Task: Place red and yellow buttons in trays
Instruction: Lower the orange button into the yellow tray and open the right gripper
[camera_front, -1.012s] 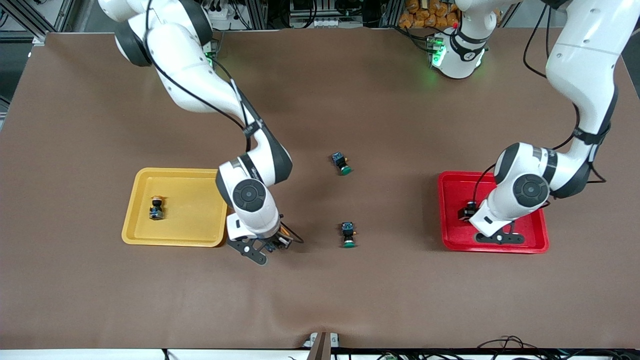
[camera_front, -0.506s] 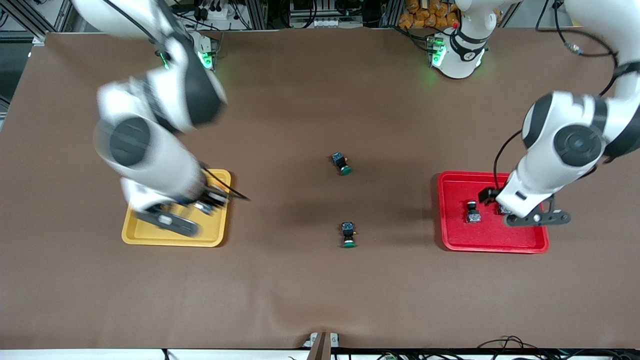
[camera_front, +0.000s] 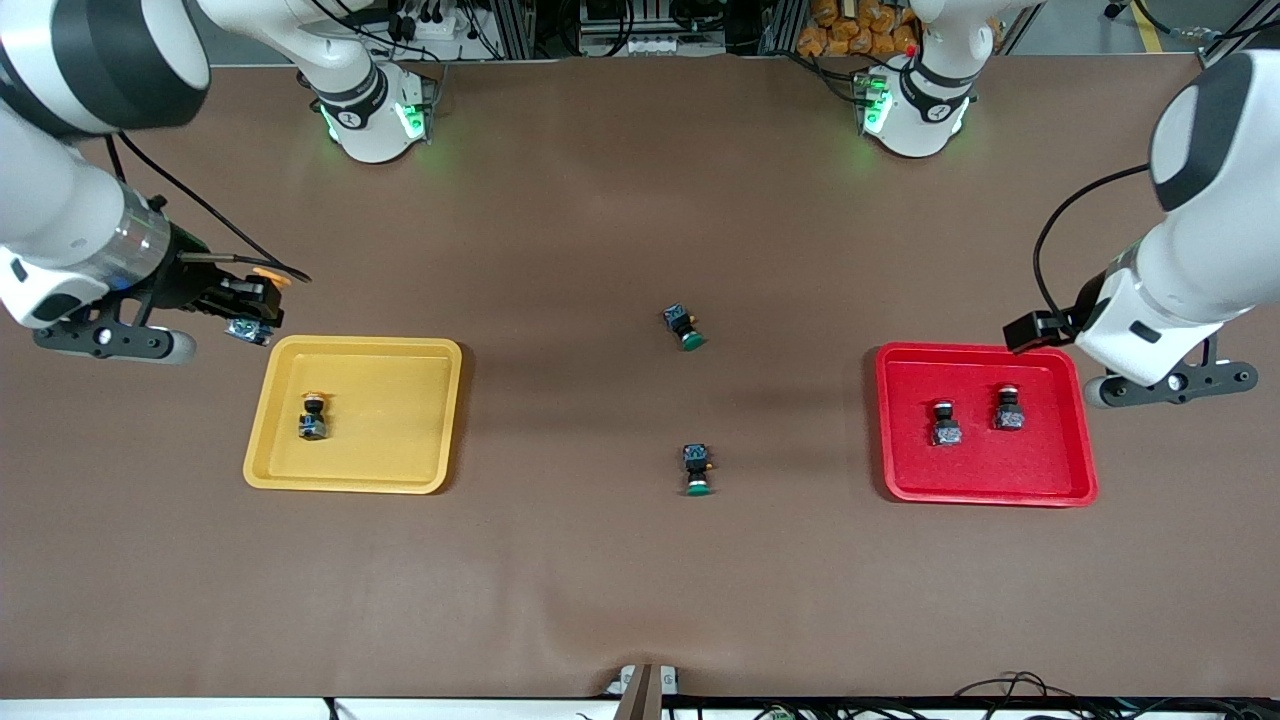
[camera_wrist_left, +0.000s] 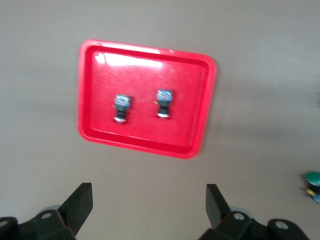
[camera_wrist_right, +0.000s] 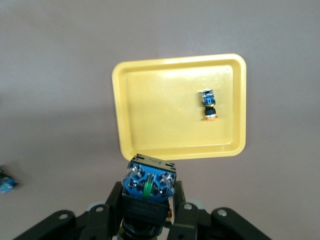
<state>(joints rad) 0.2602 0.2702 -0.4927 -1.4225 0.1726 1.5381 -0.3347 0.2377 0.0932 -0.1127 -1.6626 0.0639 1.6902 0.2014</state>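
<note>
My right gripper will let go of the held button beside the yellow button in the yellow tray (camera_front: 385, 419) (camera_wrist_right: 159, 107), on the side toward the red tray.
My right gripper (camera_front: 245, 310) is up in the air over the yellow tray's (camera_front: 390, 420) edge toward the robots, shut on a yellow button (camera_front: 247, 326). In the right wrist view the held button (camera_wrist_right: 149, 185) shows its blue end between the fingers (camera_wrist_right: 149, 205), above the yellow tray (camera_wrist_right: 160, 110). One yellow button (camera_front: 313, 417) lies in that tray and shows in the right wrist view too (camera_wrist_right: 208, 105). My left gripper (camera_front: 1168, 383) is open and empty, raised over the red tray's (camera_front: 1040, 460) edge. Two red buttons (camera_front: 943, 422) (camera_front: 1007, 408) lie in the red tray (camera_wrist_left: 185, 100).
Two green-capped buttons lie on the brown table between the trays, one (camera_front: 684, 327) farther from the front camera and one (camera_front: 697, 470) nearer. One green cap shows at the edge of the left wrist view (camera_wrist_left: 312, 180).
My right gripper rose with the yellow button from the table beside the yellow tray and swung across it. My left gripper let go of a red button in the red tray and lifted away.
</note>
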